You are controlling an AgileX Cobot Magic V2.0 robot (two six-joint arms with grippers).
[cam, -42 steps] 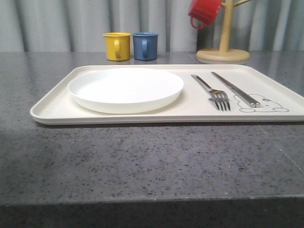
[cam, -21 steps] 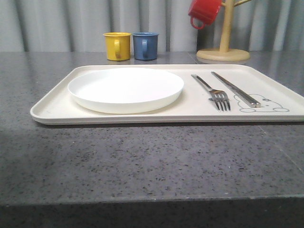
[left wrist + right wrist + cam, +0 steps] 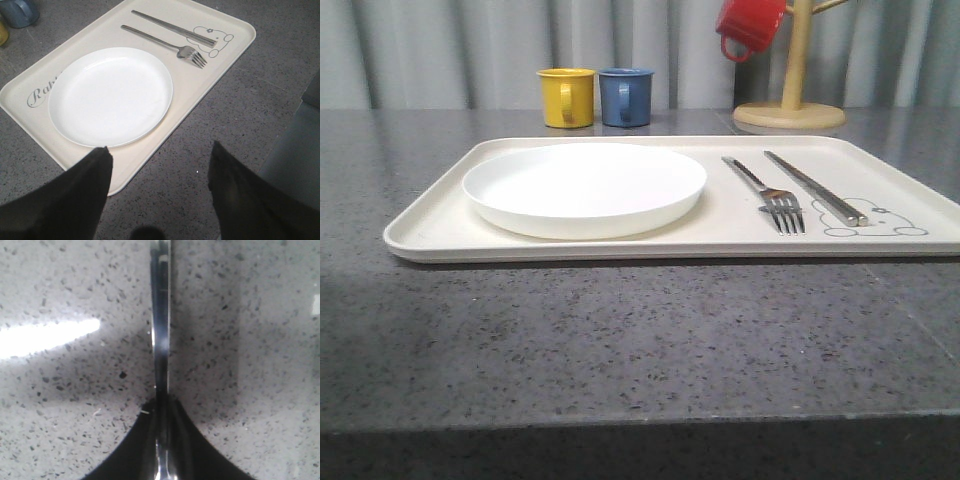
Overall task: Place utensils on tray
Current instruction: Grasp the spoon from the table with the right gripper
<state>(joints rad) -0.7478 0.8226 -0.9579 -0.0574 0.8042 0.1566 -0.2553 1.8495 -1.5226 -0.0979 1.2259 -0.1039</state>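
Next, I let go of the spoon, now held over bare counter, with my right gripper on the cream tray (image 3: 877, 186), so that it lies beside the chopsticks and across from the fork.
The cream tray (image 3: 420, 235) lies on the grey speckled counter. On its right part the fork (image 3: 775, 198) and the chopsticks (image 3: 815, 187) lie side by side, by the printed rabbit. In the left wrist view the tray (image 3: 225, 55), fork (image 3: 170, 44) and chopsticks (image 3: 172, 28) lie ahead of my left gripper (image 3: 160, 150). That gripper hangs open and empty over the counter at the tray's near edge. My right gripper (image 3: 160, 401) is shut on a thin shiny spoon handle (image 3: 161, 330), seen edge-on over bare counter; the bowl is out of view.
A round white plate (image 3: 585, 185) takes up the tray's left half. Behind the tray stand a yellow mug (image 3: 566, 97) and a blue mug (image 3: 625, 96). A wooden mug tree (image 3: 790, 100) at the back right carries a red mug (image 3: 752, 25).
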